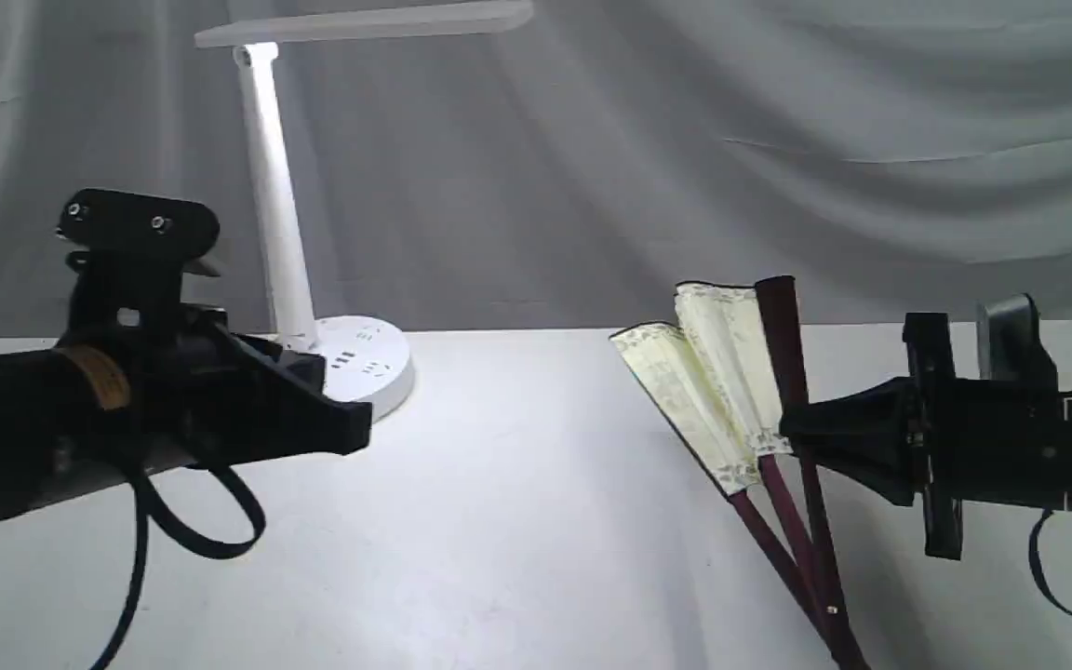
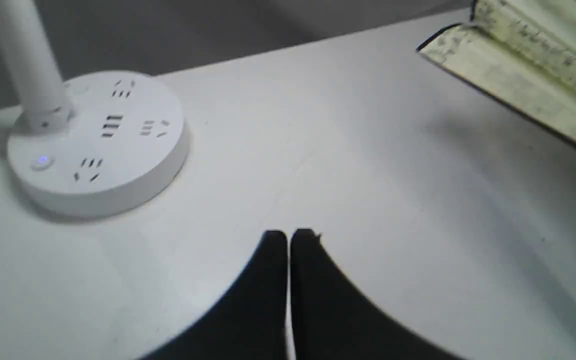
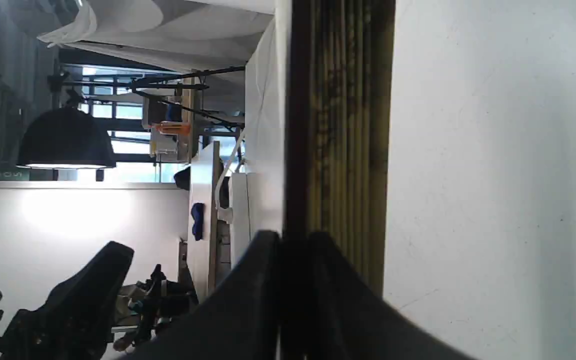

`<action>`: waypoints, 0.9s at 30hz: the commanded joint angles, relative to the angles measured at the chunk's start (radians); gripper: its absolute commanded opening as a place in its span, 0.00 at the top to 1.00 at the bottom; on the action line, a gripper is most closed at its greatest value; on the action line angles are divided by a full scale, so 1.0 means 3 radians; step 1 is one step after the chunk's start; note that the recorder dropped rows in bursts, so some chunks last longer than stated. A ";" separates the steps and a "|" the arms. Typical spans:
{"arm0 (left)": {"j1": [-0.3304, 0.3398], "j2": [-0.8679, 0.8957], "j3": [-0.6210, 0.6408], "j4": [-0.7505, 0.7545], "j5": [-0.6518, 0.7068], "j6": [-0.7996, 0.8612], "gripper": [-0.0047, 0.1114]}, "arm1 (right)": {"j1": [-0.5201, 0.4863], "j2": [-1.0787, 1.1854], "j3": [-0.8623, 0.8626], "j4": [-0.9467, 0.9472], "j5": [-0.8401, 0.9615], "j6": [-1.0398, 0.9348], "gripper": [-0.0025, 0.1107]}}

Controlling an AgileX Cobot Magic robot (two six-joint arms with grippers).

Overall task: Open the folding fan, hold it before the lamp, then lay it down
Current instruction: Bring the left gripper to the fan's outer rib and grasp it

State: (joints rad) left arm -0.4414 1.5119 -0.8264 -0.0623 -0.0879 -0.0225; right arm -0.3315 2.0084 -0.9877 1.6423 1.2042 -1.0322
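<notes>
The lamp-side edge (image 1: 675, 417) (image 2: 508, 99) of the folding fan, halfway down its cream pleats, will be gripped next by my left gripper to help spread it open.
The folding fan (image 1: 717, 381) stands partly spread at the right of the exterior view, cream pleats up, maroon ribs running down to its pivot. My right gripper (image 1: 792, 433) is shut on its outer maroon rib; the right wrist view shows that rib between the fingers (image 3: 263, 280) and the stacked pleats (image 3: 348, 125) beside it. The white lamp (image 1: 280, 214) stands at the back left, bar head unlit, round socketed base (image 2: 98, 145) on the table. My left gripper (image 2: 289, 237) hovers shut and empty in front of the base, apart from the fan's leaf (image 2: 523, 70).
A white table (image 1: 517, 521) carries everything, with a grey draped cloth behind. Black cables (image 1: 182, 521) hang under the left arm and by the right arm. The table's back edge runs just behind the lamp base.
</notes>
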 commanded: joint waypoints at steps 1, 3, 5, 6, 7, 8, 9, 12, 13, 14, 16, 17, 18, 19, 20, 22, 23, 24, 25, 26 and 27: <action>-0.0118 0.0125 -0.0013 -0.0016 -0.0388 -0.0010 0.96 | -0.0014 -0.0046 0.0008 0.0056 0.0056 -0.0124 0.98; -0.0151 0.0196 -0.0013 -0.0016 -0.0536 -0.0010 0.96 | -0.0014 -0.0046 0.0008 0.0056 0.0056 -0.0124 0.98; -0.0158 0.0268 -0.0007 -0.0016 -0.0646 -0.0036 0.96 | -0.0014 -0.0046 0.0008 0.0056 0.0056 -0.0124 0.98; -0.0158 0.0305 0.0000 -0.0016 -0.0693 -0.0088 0.96 | -0.0014 -0.0046 0.0008 0.0056 0.0056 -0.0124 0.98; -0.0158 0.0334 0.0027 -0.0016 -0.0781 -0.0134 0.96 | -0.0014 -0.0046 0.0008 0.0056 0.0056 -0.0124 0.98; -0.0158 0.0372 0.0089 -0.0016 -0.0942 -0.0189 0.96 | -0.0014 -0.0046 0.0008 0.0056 0.0056 -0.0124 0.98; -0.0158 0.0400 0.0146 -0.0016 -0.1151 -0.0277 0.96 | -0.0014 -0.0046 0.0008 0.0056 0.0056 -0.0132 0.98; -0.0158 0.0470 0.0399 0.0080 -0.1842 -0.0607 0.96 | -0.0014 -0.0046 0.0008 0.0056 0.0056 -0.0149 0.98; -0.0158 0.0502 0.0483 0.0107 -0.2097 -0.0678 0.96 | -0.0014 -0.0046 0.0008 0.0056 0.0056 -0.0149 0.98; -0.0158 0.0533 0.0556 0.0161 -0.2305 -0.0760 0.96 | -0.0014 -0.0046 0.0008 0.0056 0.0056 -0.0149 0.98; -0.0158 0.0604 0.0644 0.0313 -0.2544 -0.0991 0.96 | -0.0014 -0.0046 0.0008 0.0050 0.0056 -0.0148 0.98; -0.0158 0.0649 0.0647 0.0397 -0.2612 -0.1128 0.96 | -0.0014 -0.0046 0.0008 0.0042 0.0056 -0.0161 0.98; -0.0158 0.0700 0.0647 0.0467 -0.2612 -0.1269 0.96 | -0.0014 -0.0046 0.0008 0.0034 0.0056 -0.0173 0.98; -0.0158 0.0744 0.0640 0.0528 -0.2621 -0.1391 0.95 | -0.0014 -0.0046 0.0008 0.0019 0.0056 -0.0172 0.98; -0.0158 0.0803 0.0640 0.0595 -0.2681 -0.1579 0.94 | -0.0014 -0.0046 0.0008 -0.0004 0.0056 -0.0172 0.98; -0.0158 0.0931 0.0640 0.0745 -0.2835 -0.1947 0.90 | -0.0014 -0.0046 0.0008 -0.0030 0.0056 -0.0186 0.98; -0.0158 0.0985 0.0640 0.0796 -0.2917 -0.2059 0.88 | -0.0014 -0.0046 0.0008 -0.0030 0.0056 -0.0193 0.98; -0.0158 0.1049 0.0640 0.0832 -0.3024 -0.2188 0.85 | -0.0014 -0.0046 0.0008 -0.0038 0.0056 -0.0192 0.98; -0.0158 0.1111 0.0640 0.0855 -0.3099 -0.2328 0.81 | -0.0014 -0.0046 0.0008 -0.0045 0.0056 -0.0192 0.98; -0.0158 0.1171 0.0633 0.0867 -0.3183 -0.2487 0.77 | -0.0014 -0.0046 0.0008 -0.0045 0.0056 -0.0192 0.98; -0.0158 0.1227 0.0609 0.0874 -0.3219 -0.2648 0.72 | -0.0014 -0.0046 0.0008 -0.0045 0.0056 -0.0192 0.98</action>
State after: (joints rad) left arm -0.4821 1.8554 -0.6388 0.1893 -1.0067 -0.7277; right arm -0.3315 2.0084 -0.9877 1.6231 1.2042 -1.0745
